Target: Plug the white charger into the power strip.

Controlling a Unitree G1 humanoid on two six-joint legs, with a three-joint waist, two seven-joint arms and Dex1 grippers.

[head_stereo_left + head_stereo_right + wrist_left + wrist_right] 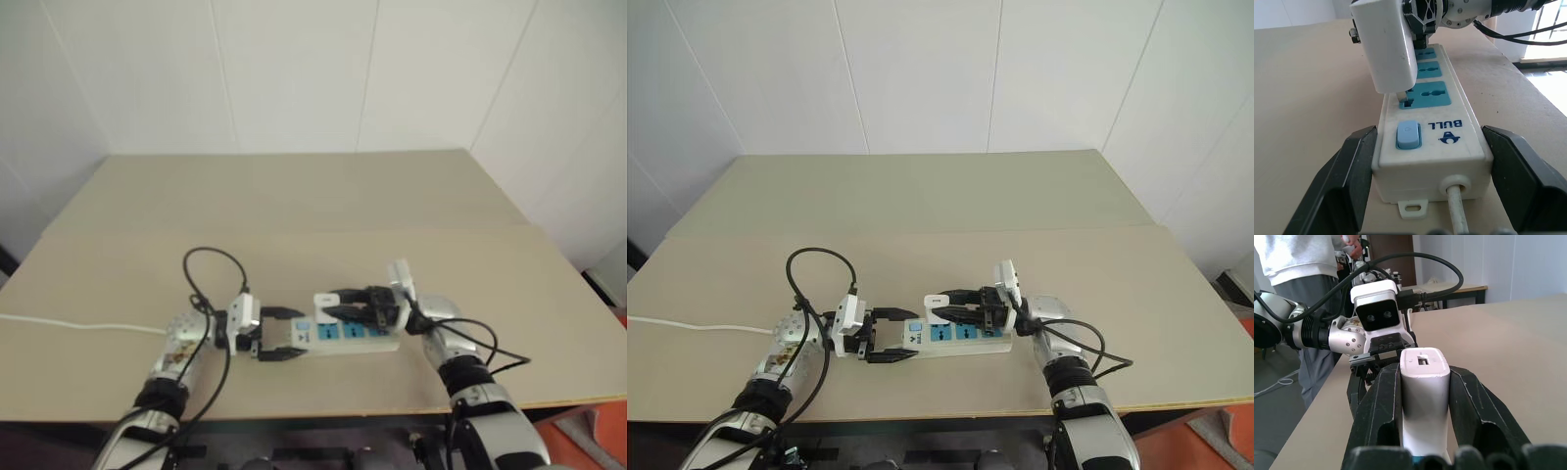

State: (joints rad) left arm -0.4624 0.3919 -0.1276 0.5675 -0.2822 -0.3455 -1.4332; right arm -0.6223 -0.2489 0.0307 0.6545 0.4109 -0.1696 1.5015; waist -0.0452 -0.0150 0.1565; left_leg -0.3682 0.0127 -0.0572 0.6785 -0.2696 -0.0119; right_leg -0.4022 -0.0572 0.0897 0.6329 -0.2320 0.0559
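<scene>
Next, I let go of the white charger, now tilted over that socket, with my right gripper in the blue socket [327,325] [1422,456] closest to the switch on the power strip.
The power strip [361,336] lies on the tan table near its front edge, with blue sockets [1431,93] and a blue switch [1408,135] at the cord end. My left gripper [1430,134] is shut on that cord end, one black finger [1347,181] against each long side. My right gripper [1424,374] is shut on the white charger [1425,391] and reaches in from the strip's other end. The charger [1385,46] hangs tilted over the socket nearest the switch, with its metal prong at a slot of that socket.
The strip's thin white cord [78,326] trails left across the table [294,215]. A black cable [211,259] loops above my left wrist, another [485,348] beside my right. A person [1303,259] stands beyond the table's left end. The wall is behind.
</scene>
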